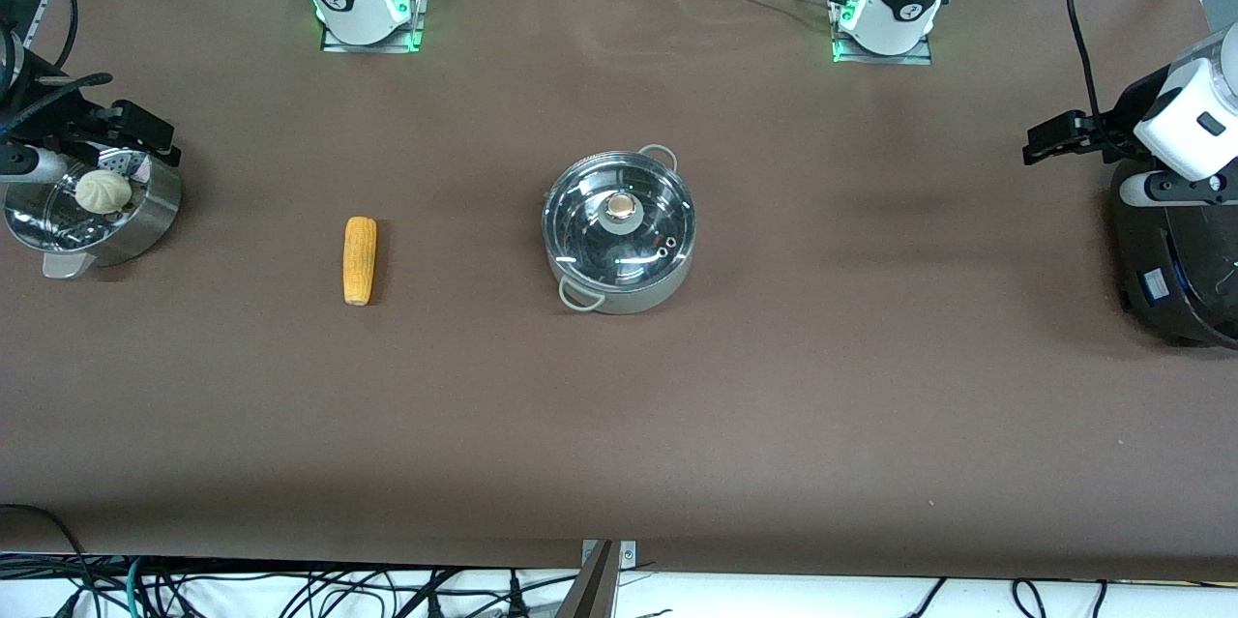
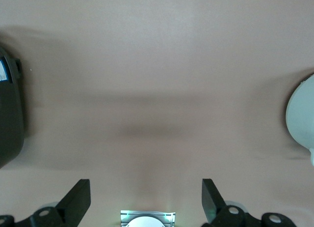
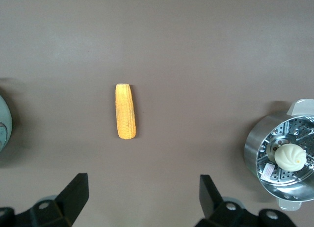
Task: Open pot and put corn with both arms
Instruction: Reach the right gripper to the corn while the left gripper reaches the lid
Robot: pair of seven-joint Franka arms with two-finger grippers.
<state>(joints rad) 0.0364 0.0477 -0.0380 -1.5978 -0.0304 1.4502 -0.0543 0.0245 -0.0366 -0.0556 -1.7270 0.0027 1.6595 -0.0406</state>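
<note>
The corn has to go into the pot. Next, my right gripper goes to the middle of the yellow-orange corn [image 1: 360,262] [image 3: 125,112] and closes there.
The steel pot [image 1: 619,236] stands mid-table with its glass lid and round knob [image 1: 622,207] on it. Its edge also shows in the left wrist view [image 2: 300,120] and the right wrist view [image 3: 4,125]. The yellow-orange corn [image 1: 360,260] lies flat on the table beside the pot, toward the right arm's end, and shows in the right wrist view [image 3: 125,111]. My right gripper [image 1: 145,136] hangs open and empty over bare table beside the steamer. My left gripper [image 1: 1052,139] hangs open and empty over bare table next to the black cooker [image 2: 144,185].
A perforated steel steamer [image 1: 145,212] with a pale bun [image 1: 103,191] stands at the right arm's end of the table, seen also in the right wrist view [image 3: 255,148]. A big black cooker [image 1: 1175,270] stands at the left arm's end, its side showing in the left wrist view [image 2: 10,114].
</note>
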